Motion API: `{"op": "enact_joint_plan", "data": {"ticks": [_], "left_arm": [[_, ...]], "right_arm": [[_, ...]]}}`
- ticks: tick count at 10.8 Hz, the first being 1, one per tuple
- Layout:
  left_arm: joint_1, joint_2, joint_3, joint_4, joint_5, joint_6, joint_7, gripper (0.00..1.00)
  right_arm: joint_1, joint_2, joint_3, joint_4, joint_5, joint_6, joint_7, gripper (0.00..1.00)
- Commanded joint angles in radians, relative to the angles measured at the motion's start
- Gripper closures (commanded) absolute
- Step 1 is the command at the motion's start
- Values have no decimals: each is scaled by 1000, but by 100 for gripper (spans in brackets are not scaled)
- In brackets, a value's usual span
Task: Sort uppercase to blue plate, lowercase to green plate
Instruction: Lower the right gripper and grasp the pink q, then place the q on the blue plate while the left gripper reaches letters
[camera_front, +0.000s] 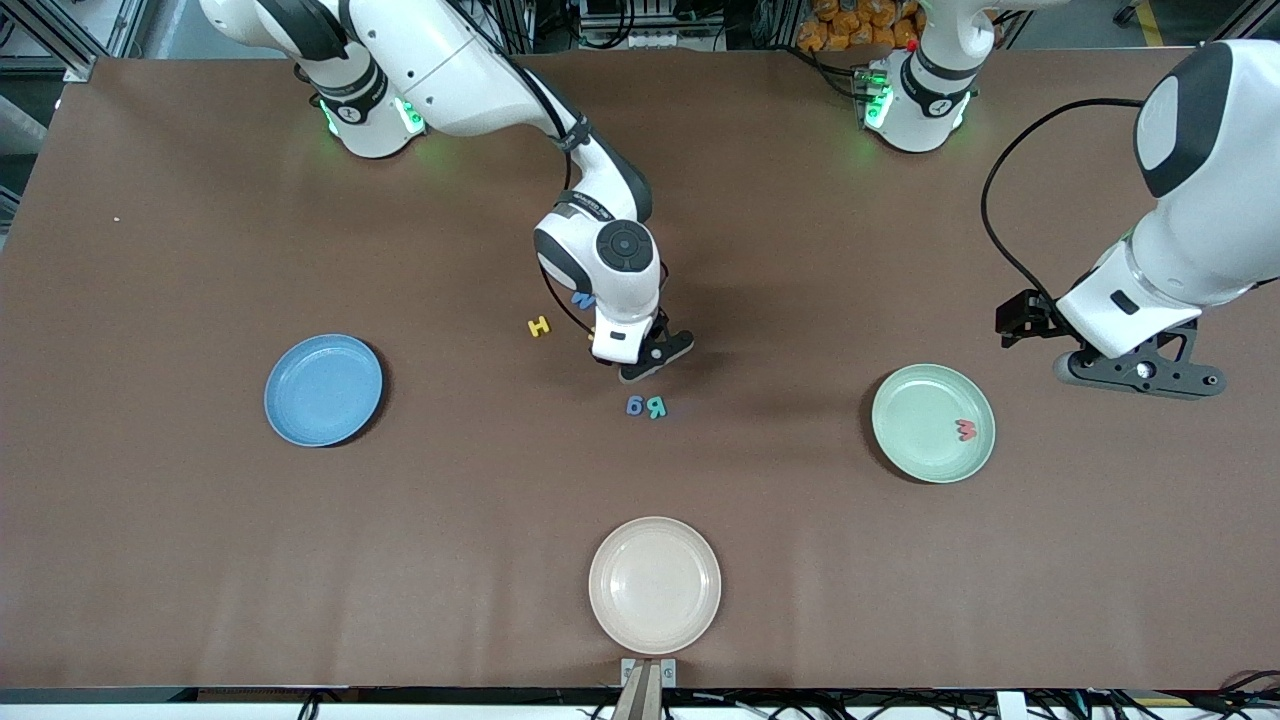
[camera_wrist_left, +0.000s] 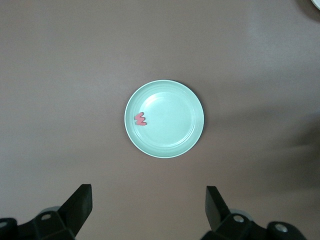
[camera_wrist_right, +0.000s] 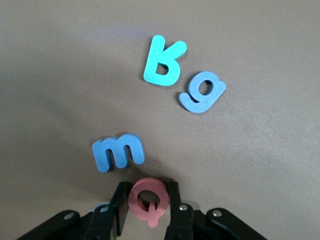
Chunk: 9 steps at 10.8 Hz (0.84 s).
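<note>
Next, I set the red Q, now low over the table's middle, near the middle of the empty blue plate (camera_front: 325, 396) with my right gripper.
My right gripper (camera_wrist_right: 149, 192) is shut on a red Q (camera_wrist_right: 149, 200), one finger pressed against each side, low over the table's middle (camera_front: 640, 355). Close by lie a blue M (camera_wrist_right: 118, 152), a teal R (camera_wrist_right: 163, 61) and a blue g (camera_wrist_right: 202, 92). A yellow H (camera_front: 539, 326) lies toward the right arm's end. The blue plate (camera_front: 323, 390) holds nothing. On the green plate (camera_front: 920, 415) rests a red w (camera_front: 966, 430). My left gripper (camera_wrist_left: 148, 195) hangs open and empty, high beside the green plate (camera_wrist_left: 172, 120).
A cream plate (camera_front: 654, 584) sits near the table's front edge, nearer to the front camera than the letters. The right arm's wrist covers part of the blue M (camera_front: 583, 299) in the front view.
</note>
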Motion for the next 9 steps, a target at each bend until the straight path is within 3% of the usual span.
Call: {"op": "enact_joint_plan", "data": {"ticks": [1,6,9], "left_arm": [[-15,-1,13,2,-18,-9,-9,0],[-21,-4,11,4,-23,-9,-12,0],[-111,4,2,10,-23,-8,-79,0]], "right_arm": [[-11,-28,7,-4,12,0,22,100],[-176,-112,-2,-1,9,-10,26,100],[-319,-146,-2,-1,7,-30,31,100]]}}
